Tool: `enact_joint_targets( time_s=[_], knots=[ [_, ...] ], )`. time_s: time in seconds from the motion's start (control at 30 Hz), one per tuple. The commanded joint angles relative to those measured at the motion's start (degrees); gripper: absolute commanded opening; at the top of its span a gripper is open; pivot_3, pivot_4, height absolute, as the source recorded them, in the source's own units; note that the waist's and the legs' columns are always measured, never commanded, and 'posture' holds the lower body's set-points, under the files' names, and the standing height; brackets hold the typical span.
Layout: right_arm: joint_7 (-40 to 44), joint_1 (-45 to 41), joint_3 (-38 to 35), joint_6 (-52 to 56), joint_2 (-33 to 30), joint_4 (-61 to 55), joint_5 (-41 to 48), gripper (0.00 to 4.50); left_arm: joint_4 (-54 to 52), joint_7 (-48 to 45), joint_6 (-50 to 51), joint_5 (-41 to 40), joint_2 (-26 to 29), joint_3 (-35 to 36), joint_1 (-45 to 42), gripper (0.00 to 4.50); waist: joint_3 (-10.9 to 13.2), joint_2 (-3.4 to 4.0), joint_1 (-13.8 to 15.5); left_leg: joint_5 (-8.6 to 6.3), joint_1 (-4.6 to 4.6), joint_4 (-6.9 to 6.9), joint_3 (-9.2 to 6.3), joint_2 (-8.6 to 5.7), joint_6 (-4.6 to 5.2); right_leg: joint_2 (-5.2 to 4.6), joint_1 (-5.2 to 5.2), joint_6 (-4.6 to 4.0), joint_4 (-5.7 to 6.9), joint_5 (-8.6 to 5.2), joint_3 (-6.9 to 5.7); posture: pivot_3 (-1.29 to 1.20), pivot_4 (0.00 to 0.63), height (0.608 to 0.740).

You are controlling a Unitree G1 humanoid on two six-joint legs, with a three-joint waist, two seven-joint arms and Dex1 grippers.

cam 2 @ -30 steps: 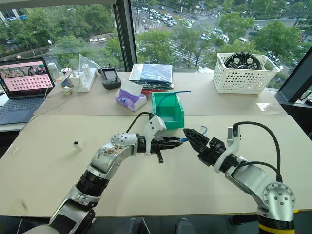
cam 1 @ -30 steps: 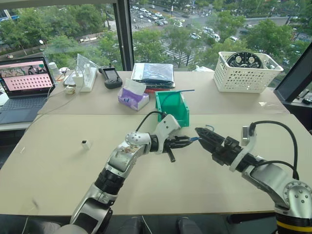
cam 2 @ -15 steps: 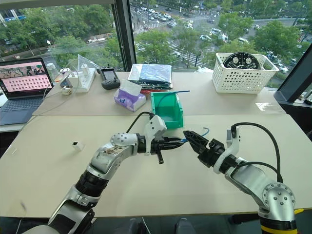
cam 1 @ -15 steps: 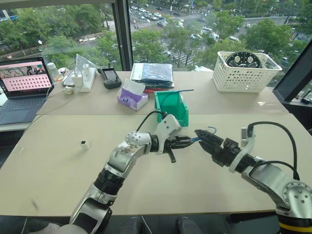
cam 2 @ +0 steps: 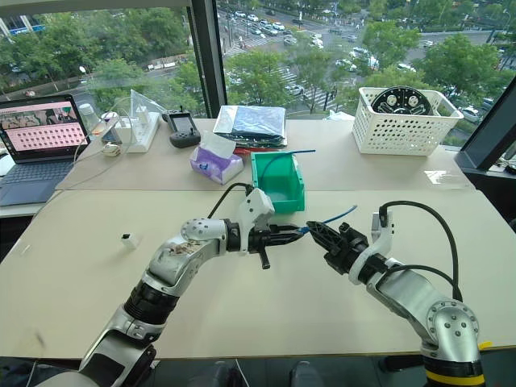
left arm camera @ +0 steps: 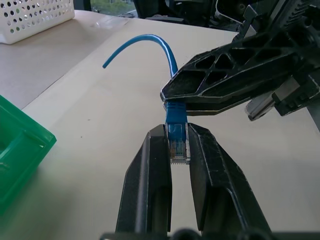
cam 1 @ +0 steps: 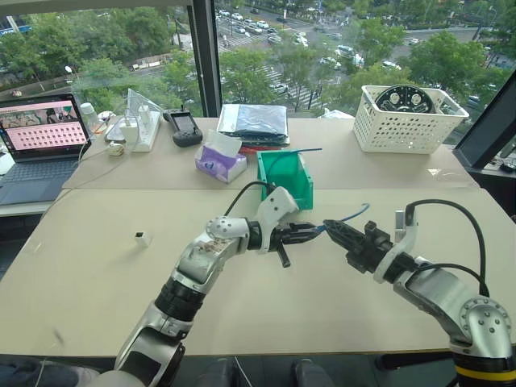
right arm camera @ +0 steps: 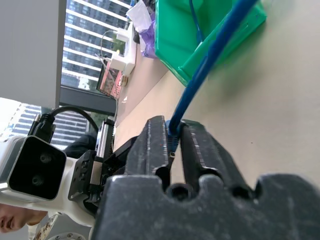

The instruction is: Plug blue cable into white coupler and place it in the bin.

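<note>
The clear plug is covered by my left gripper, so my right gripper needs to take the blue cable (left arm camera: 176, 113) just behind the plug, to free my left gripper for the white coupler.
My left gripper (cam 1: 311, 232) is shut on the clear plug (left arm camera: 178, 148) of the blue cable (left arm camera: 168, 54), just above the table in front of the green bin (cam 1: 284, 179). Facing it tip to tip, my right gripper (cam 1: 331, 227) is shut on the same cable just past the plug. The cable's free length arcs up and away to the right (cam 1: 355, 214). In the right wrist view the cable (right arm camera: 210, 60) runs out from between the shut fingers (right arm camera: 155, 145). The white coupler (cam 1: 141, 239) lies alone on the table, far left of both grippers.
Another blue cable (cam 1: 302, 151) pokes out of the bin's back. A purple tissue pack (cam 1: 219, 161) sits left of the bin, a dark folder (cam 1: 254, 121) behind it. A white basket (cam 1: 407, 121) stands back right. A laptop (cam 1: 40, 133) and power strip (cam 1: 147, 129) are back left.
My right gripper stood open at the left gripper's tip and has now shut on the cable. The cable's free end has swung up to the right. The left arm held still.
</note>
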Motion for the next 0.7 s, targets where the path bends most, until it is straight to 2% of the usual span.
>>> enact_joint_targets(
  time_s=[0.03,0.27,0.3,0.33,0.4,0.7],
  knots=[
    [1.82,-0.56,1.04,0.29,0.22,-2.84,1.52,0.04,-1.24,0.18,-0.51,-0.27,-0.77,-0.75,-0.95,0.08,0.0,0.0,0.0,0.0,0.01,0.0,0.0,0.0,0.0,0.0,0.0,0.0,0.0,0.0,0.0,0.0,0.15,0.74],
    [3.5,-0.55,0.99,0.76,0.35,-2.98,1.57,0.04,-1.26,0.08,-0.56,-0.24,-0.66,-0.78,-0.81,0.08,0.0,0.0,0.0,0.0,0.0,0.0,0.0,0.0,0.0,0.0,0.0,0.0,0.0,0.0,0.0,0.0,0.15,0.74],
    [3.52,-0.66,1.1,0.85,0.2,-2.89,1.17,0.84,-1.22,0.08,-0.55,-0.26,-0.66,-0.73,-0.83,0.08,0.0,0.0,0.0,0.0,0.0,0.0,0.0,0.0,0.0,0.0,0.0,0.0,0.0,0.0,0.0,0.0,0.15,0.74],
    [3.53,-0.74,1.18,0.9,0.08,-2.82,0.87,1.02,-1.18,0.08,-0.54,-0.27,-0.67,-0.7,-0.86,0.08,0.0,0.0,0.0,0.0,0.0,0.0,0.0,0.0,0.0,0.0,0.0,0.0,0.0,0.0,0.0,0.0,0.15,0.74],
    [3.66,-0.8,1.28,0.77,-0.05,-2.62,0.11,1.67,-1.26,0.08,-0.48,-0.29,-0.66,-0.71,-0.84,0.08,0.0,0.0,0.0,0.0,0.01,0.0,0.0,0.0,0.0,0.0,0.01,0.0,0.0,0.0,0.0,0.0,0.15,0.74],
    [4.33,-0.64,2.05,0.42,-0.14,-2.39,-0.38,1.67,-1.71,0.22,-0.31,-0.29,-0.67,-1.07,-0.7,0.08,0.0,0.0,0.02,0.0,0.01,0.0,0.0,0.0,0.0,0.0,0.0,0.0,0.0,0.0,0.0,0.0,0.15,0.74]
  ],
)
